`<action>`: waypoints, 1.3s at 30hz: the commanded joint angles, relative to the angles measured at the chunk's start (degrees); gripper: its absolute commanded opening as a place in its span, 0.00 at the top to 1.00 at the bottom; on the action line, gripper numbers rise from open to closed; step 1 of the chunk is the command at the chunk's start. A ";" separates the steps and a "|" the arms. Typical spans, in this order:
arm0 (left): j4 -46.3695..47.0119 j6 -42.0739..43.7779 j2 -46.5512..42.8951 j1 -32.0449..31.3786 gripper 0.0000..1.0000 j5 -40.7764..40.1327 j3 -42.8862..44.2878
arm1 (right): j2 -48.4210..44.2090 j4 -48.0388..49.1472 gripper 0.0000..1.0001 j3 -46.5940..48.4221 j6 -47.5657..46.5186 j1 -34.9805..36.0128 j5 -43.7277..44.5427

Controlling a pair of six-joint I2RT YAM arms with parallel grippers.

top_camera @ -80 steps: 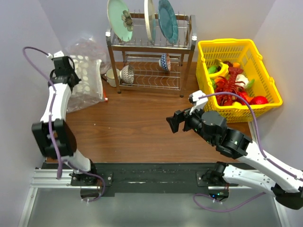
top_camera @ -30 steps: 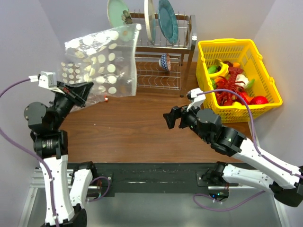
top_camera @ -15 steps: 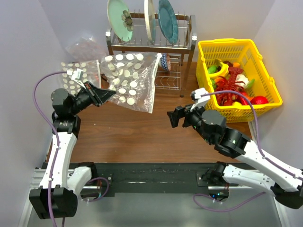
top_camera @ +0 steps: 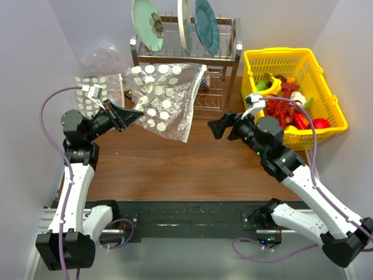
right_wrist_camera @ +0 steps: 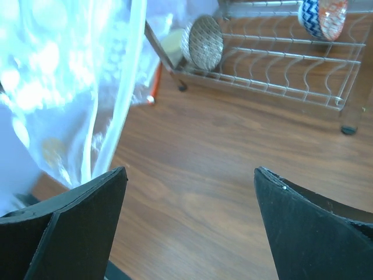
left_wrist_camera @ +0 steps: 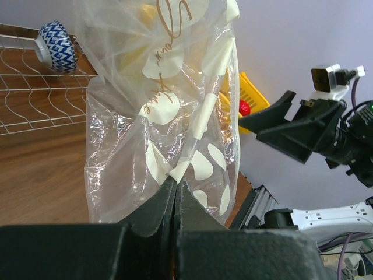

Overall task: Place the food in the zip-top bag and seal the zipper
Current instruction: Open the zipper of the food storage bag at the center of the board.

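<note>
My right gripper should grab the middle of the dotted bag's open edge point(top_camera: 196, 104) point(right_wrist_camera: 126, 79), across from the bottom edge that my left gripper holds.
My left gripper point(top_camera: 139, 114) is shut on the bottom edge of a clear plastic bag printed with white dots point(top_camera: 166, 102), which hangs in the air in front of the rack. In the left wrist view the film of this dotted bag point(left_wrist_camera: 157, 116) is pinched between the closed fingers point(left_wrist_camera: 175, 182). My right gripper point(top_camera: 217, 127) stands open and empty a little to the right of that bag, pointing at it. The dotted bag point(right_wrist_camera: 87, 87) fills the left of the right wrist view, beyond the wide-apart jaws point(right_wrist_camera: 189, 175). The food point(top_camera: 285, 105) lies in the yellow basket point(top_camera: 294, 53). The dotted bag's zipper shows along its right edge.
A metal dish rack point(top_camera: 186, 58) with plates and small bowls stands at the back. Behind my left arm lie another dotted clear pack point(top_camera: 87, 90) and a wrinkly clear sack point(top_camera: 105, 58). Walls close in on the left, right and back.
My left arm lifted the dotted bag off the table and now holds it nearly still. My right gripper moved back and up, closer to the bag's right edge.
</note>
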 commanded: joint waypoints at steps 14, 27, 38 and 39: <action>4.86 -2.53 -1.69 -0.23 1.00 3.39 -1.98 | 15.24 49.02 0.27 -4.85 25.18 -19.15 -38.08; 8.11 -4.99 -1.16 -0.67 1.00 3.48 -3.21 | 22.80 49.03 0.37 0.59 24.03 -16.08 -43.89; 7.32 -4.47 -1.51 -0.84 1.00 4.18 -3.12 | 25.00 47.62 0.83 2.98 22.79 -12.65 -43.62; 7.15 -4.21 -1.43 -0.93 1.00 4.18 -3.21 | 24.83 47.44 0.90 3.24 22.80 -12.65 -43.89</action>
